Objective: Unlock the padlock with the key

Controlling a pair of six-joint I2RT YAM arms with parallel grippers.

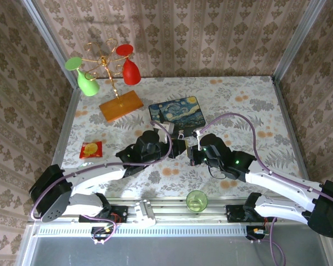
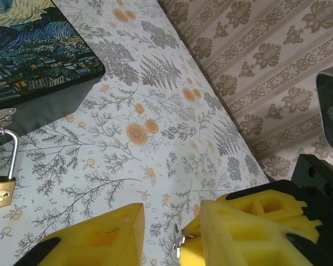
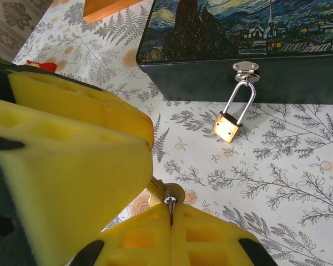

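Note:
The key's round head pokes out past my right gripper's fingers, so my left gripper needs to hold the key while my right gripper retakes the key's head (image 3: 175, 192), the key's blade forward.
The small brass padlock (image 3: 227, 127) hangs by its silver shackle from the latch (image 3: 246, 68) on the front of the starry-night box (image 3: 238, 27), its body resting on the cloth. In the left wrist view the padlock (image 2: 0, 190) lies at the far left below the box (image 2: 33, 55). My right gripper (image 3: 171, 210) is shut on the key (image 3: 167, 194), whose metal head pokes out past the pads. My left gripper (image 2: 172, 215) is open, and the key's pale sliver (image 2: 180, 244) sits in its gap beside the right-hand pad. Both grippers (image 1: 186, 148) meet just in front of the box (image 1: 177, 111).
A gold glass rack (image 1: 105, 66) with a green and a red glass stands on an orange wooden base (image 1: 121, 105) at the back left. A red packet (image 1: 91, 149) lies at the left. A green cup (image 1: 196, 200) stands at the near edge.

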